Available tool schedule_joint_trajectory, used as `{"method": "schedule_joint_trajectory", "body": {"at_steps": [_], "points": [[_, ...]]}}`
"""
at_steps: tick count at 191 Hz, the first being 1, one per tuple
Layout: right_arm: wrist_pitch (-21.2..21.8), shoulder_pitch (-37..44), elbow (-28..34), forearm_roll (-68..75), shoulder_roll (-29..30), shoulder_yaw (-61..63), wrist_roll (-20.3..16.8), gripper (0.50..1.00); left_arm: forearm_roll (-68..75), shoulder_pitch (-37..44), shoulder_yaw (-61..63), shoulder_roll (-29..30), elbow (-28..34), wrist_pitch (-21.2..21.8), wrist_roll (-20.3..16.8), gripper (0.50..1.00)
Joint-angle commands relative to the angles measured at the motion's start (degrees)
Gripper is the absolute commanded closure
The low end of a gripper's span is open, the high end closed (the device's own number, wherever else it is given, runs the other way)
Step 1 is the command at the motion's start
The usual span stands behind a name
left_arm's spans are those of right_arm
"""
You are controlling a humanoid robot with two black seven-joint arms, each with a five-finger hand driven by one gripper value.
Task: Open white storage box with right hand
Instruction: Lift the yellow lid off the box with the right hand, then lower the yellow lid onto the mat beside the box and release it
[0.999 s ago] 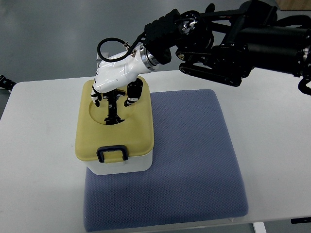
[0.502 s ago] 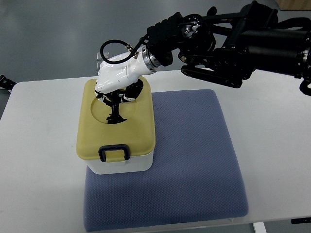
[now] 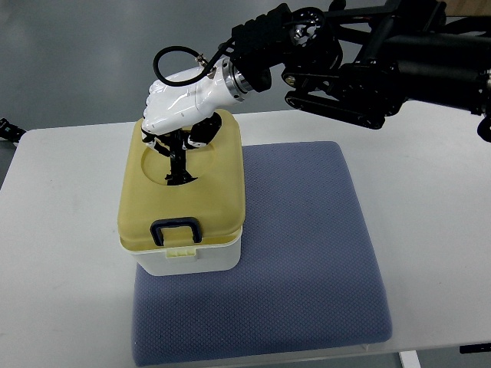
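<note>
The yellow lid in my right gripper, now still resting on the white base, will be let go on the open blue mat (image 3: 325, 209), beside the white storage box.
A white storage box (image 3: 192, 261) with a yellow lid (image 3: 215, 199) stands on the left part of a blue mat (image 3: 307, 253). My right hand (image 3: 175, 130) reaches in from the upper right and sits over the lid's round recess, its fingers curled around the black handle (image 3: 178, 165) in the lid's middle. The lid is just lifting off the white base, and the front clasp (image 3: 176, 231) sits just above the box's front rim. The left arm does not show.
The mat lies on a white table (image 3: 61, 230). My black right arm (image 3: 383, 54) spans the upper right above the table's far edge. A small black object (image 3: 8, 129) sits at the far left edge.
The right hand has come to the lid's middle and taken hold there. The lid has begun to lift from the white base, and its front edge has risen off the rim.
</note>
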Motion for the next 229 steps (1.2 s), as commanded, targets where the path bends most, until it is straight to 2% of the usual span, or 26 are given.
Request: {"method": "schedule_joint_trajectory", "body": {"at_steps": [1, 26, 51, 93, 119, 160, 187, 229], "points": [[0.01, 1.20, 0.25, 0.34, -0.99, 0.16, 0.00, 1.000, 0.00, 0.00, 0.00, 0.00, -0.07, 0.00, -0.01, 0.500], [0.45, 2.17, 0.51, 0.43, -2.66, 2.00, 0.00, 1.000, 0.00, 0.00, 0.00, 0.00, 0.02, 0.00, -0.01, 0.500], [0.62, 3.05, 1.30, 0.43, -6.79, 2.44, 0.00, 1.000, 0.00, 0.00, 0.00, 0.00, 0.02, 0.00, -0.01, 0.500], [0.54, 3.14, 4.56, 0.34, -18.04, 2.53, 0.00, 1.000, 0.00, 0.00, 0.00, 0.00, -0.07, 0.00, -0.01, 0.500], [0.36, 2.43, 10.26, 0.25, -25.95, 2.79, 0.00, 1.000, 0.00, 0.00, 0.00, 0.00, 0.02, 0.00, -0.01, 0.500], [0.27, -0.90, 14.40, -0.45, -34.56, 3.50, 0.00, 1.000, 0.00, 0.00, 0.00, 0.00, 0.02, 0.00, -0.01, 0.500], [-0.17, -4.60, 15.54, -0.54, -38.43, 3.50, 0.00, 1.000, 0.00, 0.00, 0.00, 0.00, 0.02, 0.00, -0.01, 0.500], [-4.91, -10.49, 15.54, -0.71, -40.10, 3.41, 0.00, 1.000, 0.00, 0.00, 0.00, 0.00, 0.02, 0.00, -0.01, 0.500]]}}
